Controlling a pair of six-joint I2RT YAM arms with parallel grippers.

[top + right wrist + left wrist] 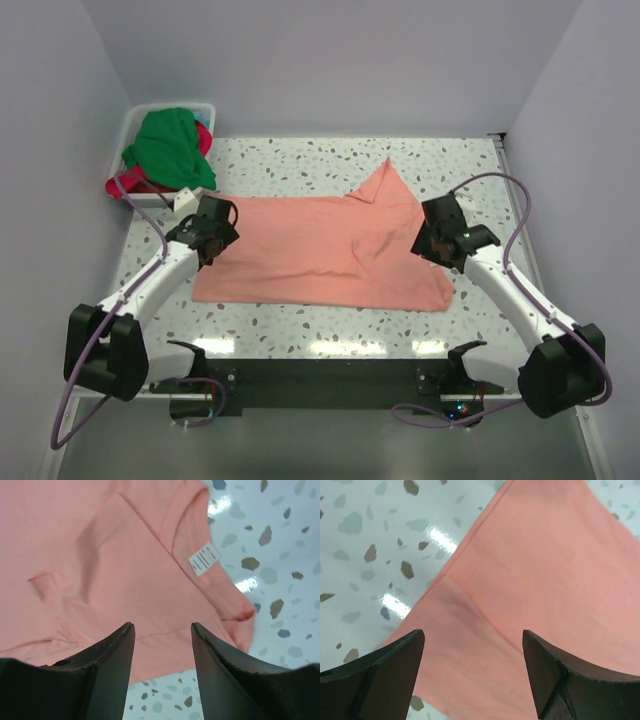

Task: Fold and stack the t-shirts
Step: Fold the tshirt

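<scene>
The back corner [219, 195] [394, 637] of the salmon-pink t-shirt, the one closest to the white plastic tub, will be gripped by my left gripper.
A salmon-pink t-shirt [320, 250] lies spread on the speckled table, with one corner folded up toward the back. Its cloth fills only part of the left wrist view [535, 570] and most of the right wrist view [100, 555], where a white label [204, 558] shows at the collar. My left gripper [220, 232] [472, 647] hovers wide open over the shirt's left edge. Above the right edge, my right gripper [430, 236] [162, 629] is open and holds nothing. A green t-shirt [170, 145] is heaped on a red-magenta one [122, 186] at the back left.
A white plastic tub [137, 113] in the back left corner holds the green and red-magenta shirts. Grey walls close in the table on the left, back and right. Bare speckled tabletop [300, 160] shows behind and in front of the pink shirt.
</scene>
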